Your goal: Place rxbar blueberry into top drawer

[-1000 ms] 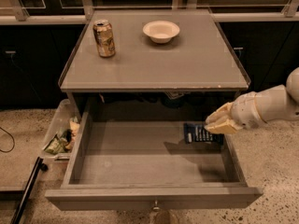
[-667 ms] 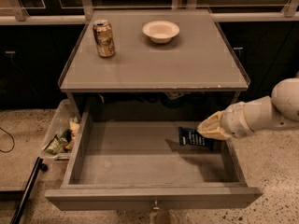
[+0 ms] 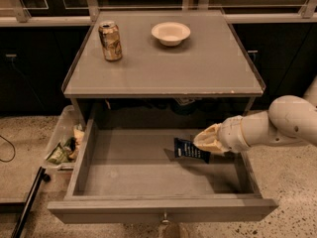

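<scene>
Next, the gripper releases the rxbar blueberry on the grey drawer bottom near its middle (image 3: 181,149), a little toward the back.
The rxbar blueberry (image 3: 189,150) is a dark navy bar with pale lettering, held inside the open top drawer (image 3: 163,209) at its right side, low over the grey bottom. My gripper (image 3: 204,142) reaches in from the right on a white arm and is shut on the bar's right end. The drawer is pulled fully out, with a thick front panel and a small central knob. I cannot tell whether the bar touches the drawer bottom.
A tan drink can (image 3: 110,41) and a white bowl (image 3: 170,32) stand on the grey tabletop (image 3: 208,68) above the drawer. A clear plastic bin (image 3: 63,143) of wrappers sits on the floor to the left. A dark pole (image 3: 27,205) lies at bottom left.
My gripper has carried the bar leftward and lower, further into the drawer.
</scene>
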Controlling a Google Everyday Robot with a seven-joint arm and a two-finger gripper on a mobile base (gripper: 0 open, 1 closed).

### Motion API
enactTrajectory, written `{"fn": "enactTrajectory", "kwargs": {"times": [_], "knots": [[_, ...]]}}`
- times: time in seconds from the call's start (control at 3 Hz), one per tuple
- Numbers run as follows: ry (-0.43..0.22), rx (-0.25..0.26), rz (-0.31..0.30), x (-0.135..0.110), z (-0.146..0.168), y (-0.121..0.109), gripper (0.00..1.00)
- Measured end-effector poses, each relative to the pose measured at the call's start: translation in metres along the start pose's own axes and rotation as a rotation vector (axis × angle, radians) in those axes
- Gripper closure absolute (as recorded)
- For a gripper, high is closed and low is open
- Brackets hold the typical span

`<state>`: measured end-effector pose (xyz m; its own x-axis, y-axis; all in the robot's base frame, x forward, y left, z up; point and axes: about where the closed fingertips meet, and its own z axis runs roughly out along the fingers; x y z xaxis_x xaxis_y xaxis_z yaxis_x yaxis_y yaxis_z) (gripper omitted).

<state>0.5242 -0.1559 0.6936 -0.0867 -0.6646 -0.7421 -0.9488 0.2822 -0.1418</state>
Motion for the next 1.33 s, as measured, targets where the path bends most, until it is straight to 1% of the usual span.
{"fn": "enactTrajectory", "kwargs": {"times": [0.33,0.67,1.0,1.33], "knots": [[-0.068,-0.069,-0.010,-0.015,0.030,0.021,1.00],[-0.103,-0.081,-0.027,-0.021,0.044,0.024,1.00],[-0.119,-0.080,-0.035,-0.020,0.052,0.022,1.00],[-0.111,-0.057,-0.038,-0.012,0.051,0.009,1.00]]}}
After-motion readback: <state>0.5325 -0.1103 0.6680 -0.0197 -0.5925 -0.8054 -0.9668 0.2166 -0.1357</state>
